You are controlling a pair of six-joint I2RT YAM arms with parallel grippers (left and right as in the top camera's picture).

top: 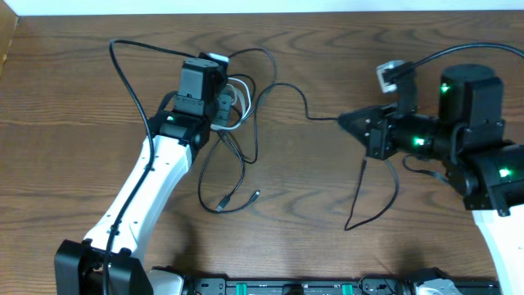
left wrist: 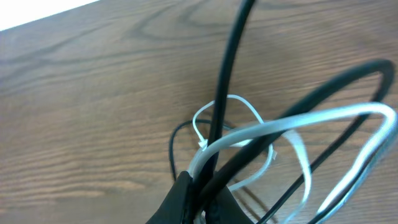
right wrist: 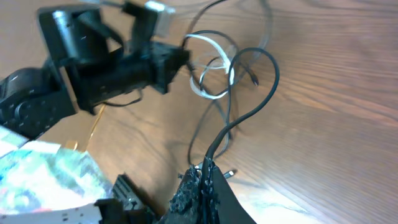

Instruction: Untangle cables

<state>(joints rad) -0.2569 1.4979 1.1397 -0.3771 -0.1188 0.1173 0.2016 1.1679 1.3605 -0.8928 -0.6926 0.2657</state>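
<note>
Next, I release the tangled cables, now at the table's back middle, from my left gripper on the table straight (top: 249, 128) behind the two small plug ends.
The white cable (top: 238, 105) is looped and tangled with the black cable (top: 282, 87) at the table's back middle. My left gripper (top: 224, 103) is shut on the white cable (left wrist: 298, 121), with a strand of the black cable (left wrist: 227, 74) also caught in the jaws (left wrist: 202, 186). My right gripper (top: 342, 121) is shut on the black cable (right wrist: 249, 115) to the right of the tangle, jaws (right wrist: 204, 173) closed round it. The white loops (right wrist: 208, 93) show by my left gripper (right wrist: 177, 59). Two small plug ends (top: 255, 195) lie on the table in front.
A thick black robot wire (top: 131, 86) arcs over the left arm. A black cord loop (top: 354, 215) lies on the table below my right gripper. A white tag (top: 386, 75) sits on the right arm. The table's front edge carries a dark rail (top: 286, 285).
</note>
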